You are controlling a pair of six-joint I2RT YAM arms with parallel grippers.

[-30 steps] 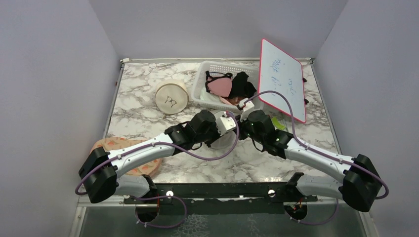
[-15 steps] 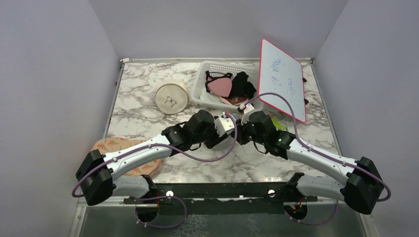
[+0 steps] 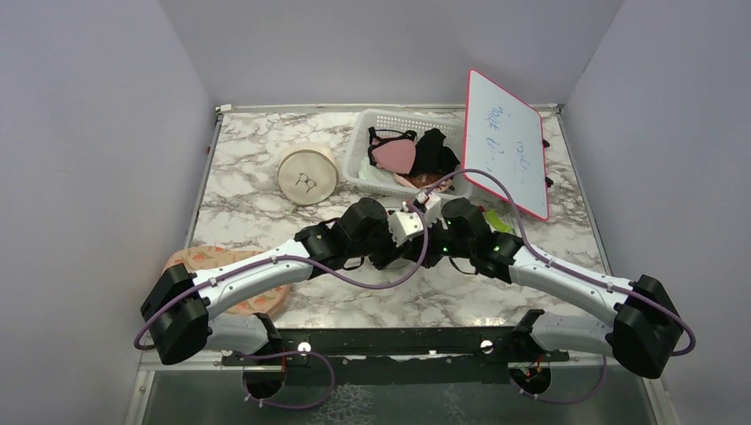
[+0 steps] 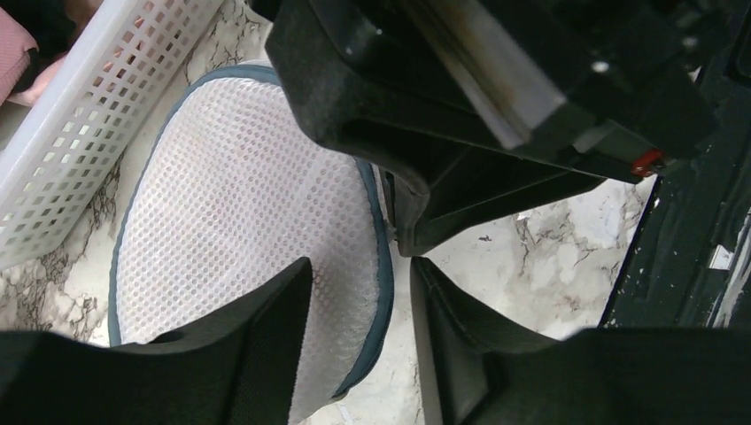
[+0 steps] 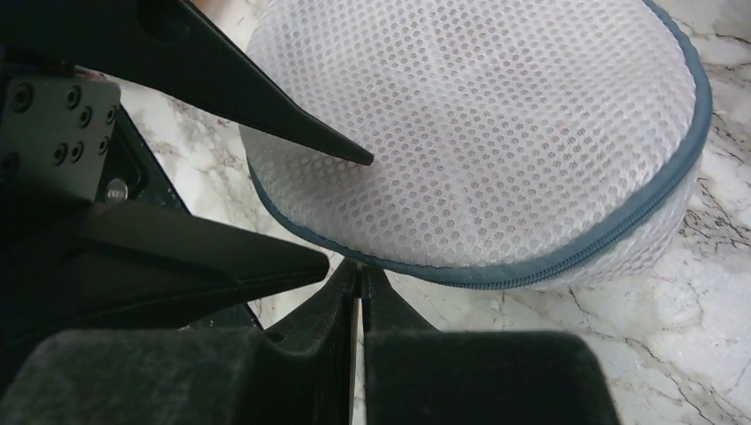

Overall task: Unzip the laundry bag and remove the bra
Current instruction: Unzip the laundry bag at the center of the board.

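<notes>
My left gripper is straddling the laundry bag's closed rim, so it should close on the rim (image 4: 375, 333) next and hold the laundry bag while my right gripper pulls the zip.
The laundry bag (image 5: 478, 133) is a round white mesh drum with a grey-blue zip ring (image 5: 576, 243), lying flat on the marble. In the top view both wrists hide it. My left gripper (image 4: 361, 266) straddles its rim (image 4: 383, 266). One finger (image 4: 266, 336) presses on the mesh top (image 4: 248, 195) and the other sits just outside the ring. The same fingers (image 5: 266, 102) show in the right wrist view. My right gripper (image 5: 361, 270) is shut at the ring's near edge, with a thin dark-blue sliver between the pads. No bra shows clearly through the mesh.
A white basket (image 3: 376, 168) holding pink and black bras stands just behind the bag; its wall shows in the left wrist view (image 4: 80, 150). A cream round case (image 3: 307, 174) sits back left. A whiteboard (image 3: 505, 150) leans at back right. A peach pouch (image 3: 212, 261) lies front left.
My right wrist has moved left toward the left gripper, and the two now meet over the bag, covering it more. The left arm has barely shifted.
</notes>
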